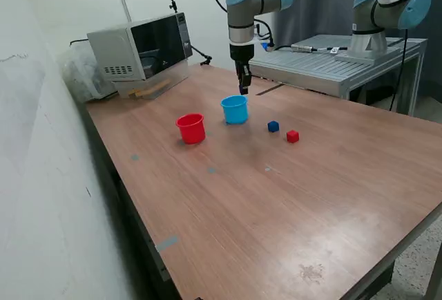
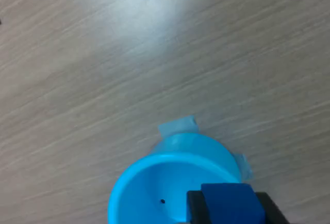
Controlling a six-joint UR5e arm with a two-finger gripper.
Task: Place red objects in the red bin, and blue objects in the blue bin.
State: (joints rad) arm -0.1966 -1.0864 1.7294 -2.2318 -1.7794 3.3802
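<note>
Next, my gripper releases the dark blue cube onto the inside bottom of the light blue cup (image 1: 235, 115) (image 2: 204, 198).
My gripper (image 1: 243, 90) hangs just above the light blue cup (image 1: 235, 109). In the wrist view the gripper (image 2: 227, 206) is shut on a dark blue cube (image 2: 227, 203), held over the cup's open mouth (image 2: 165, 193). The cup's inside looks empty where it shows. The red cup (image 1: 191, 128) stands at the exterior view's left of the blue cup. A second dark blue cube (image 1: 273, 126) and one red cube (image 1: 293, 136) lie on the table at the exterior view's right of the blue cup. The other red cube is not in view.
A microwave (image 1: 141, 51) stands at the back of the wooden table (image 1: 276, 203), at the exterior view's left. A grey metal bench (image 1: 331, 61) with a second arm's base (image 1: 387, 16) stands behind the table. Bits of blue tape (image 2: 178, 126) lie by the blue cup.
</note>
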